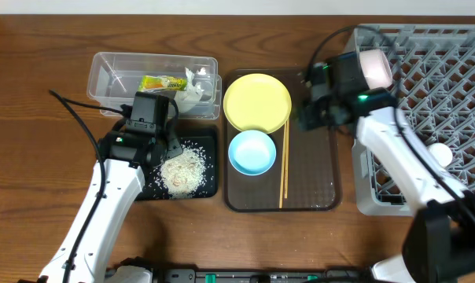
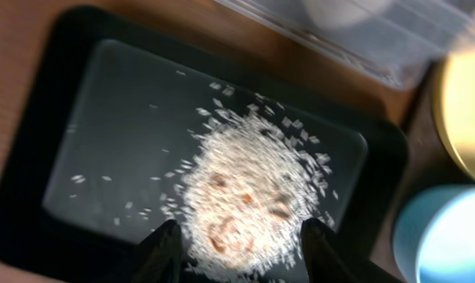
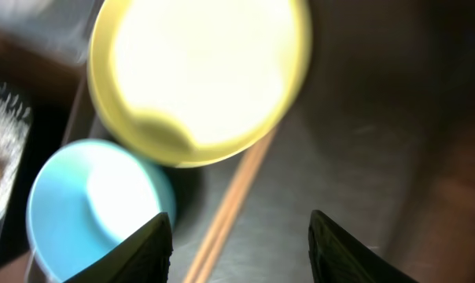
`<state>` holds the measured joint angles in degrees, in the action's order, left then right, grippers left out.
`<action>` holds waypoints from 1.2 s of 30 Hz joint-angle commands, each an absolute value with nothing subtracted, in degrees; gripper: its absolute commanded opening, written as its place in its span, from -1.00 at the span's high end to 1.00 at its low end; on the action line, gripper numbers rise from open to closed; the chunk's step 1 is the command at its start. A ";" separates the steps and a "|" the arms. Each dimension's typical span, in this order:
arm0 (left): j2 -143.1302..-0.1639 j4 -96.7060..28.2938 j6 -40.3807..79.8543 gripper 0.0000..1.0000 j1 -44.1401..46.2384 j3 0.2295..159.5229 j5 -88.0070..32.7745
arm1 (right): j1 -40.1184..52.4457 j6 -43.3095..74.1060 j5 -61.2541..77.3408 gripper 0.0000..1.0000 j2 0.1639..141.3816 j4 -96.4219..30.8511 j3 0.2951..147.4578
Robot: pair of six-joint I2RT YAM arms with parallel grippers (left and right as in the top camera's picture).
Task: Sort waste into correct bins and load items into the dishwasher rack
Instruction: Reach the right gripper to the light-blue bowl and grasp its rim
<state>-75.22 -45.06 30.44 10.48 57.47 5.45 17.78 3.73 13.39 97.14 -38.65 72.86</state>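
I move my right gripper to the blue bowl next and close it on the bowl's rim [image 1: 275, 155] [image 3: 160, 203] beside the chopsticks.
The rice scraps [image 1: 182, 169] lie heaped in the black tray [image 1: 214, 169]. My left gripper [image 1: 160, 148] hovers over them, open and empty; in its wrist view the fingers [image 2: 241, 251] straddle the rice [image 2: 249, 189]. The snack wrapper [image 1: 160, 82] and crumpled paper [image 1: 194, 90] lie in the clear tub [image 1: 104, 75]. The yellow plate [image 1: 256, 102], blue bowl [image 1: 252, 152] and chopsticks [image 1: 284, 165] sit on the brown tray [image 1: 316, 189]. My right gripper [image 1: 307, 110] is open above the chopsticks [image 3: 233, 204]. The pink bowl [image 1: 375, 68] and white cup [image 1: 442, 155] sit in the grey rack [image 1: 450, 71].
The right wrist view shows the yellow plate [image 3: 202, 71] ahead of the gap between the fingers and the blue bowl [image 3: 88, 204] by the left finger, with bare tray floor [image 3: 363, 118] to the right. The rack stands just right of the brown tray.
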 commanded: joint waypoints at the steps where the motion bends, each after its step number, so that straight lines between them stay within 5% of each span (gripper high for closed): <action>1: -74.91 -45.39 34.61 -0.04 10.20 57.98 10.74 | 21.10 6.72 17.17 -0.07 101.08 -39.44 71.40; 12: -74.91 -45.39 34.61 -0.05 10.20 57.98 10.74 | 25.74 10.68 15.84 0.55 108.79 -39.09 71.40; 19: -74.91 -45.41 34.61 -0.05 10.20 57.98 10.72 | 25.78 10.68 15.44 0.78 108.77 -39.53 71.40; 36: -74.91 -45.41 34.61 -0.05 10.20 57.98 10.72 | 25.52 10.68 13.43 0.98 108.01 -43.05 71.83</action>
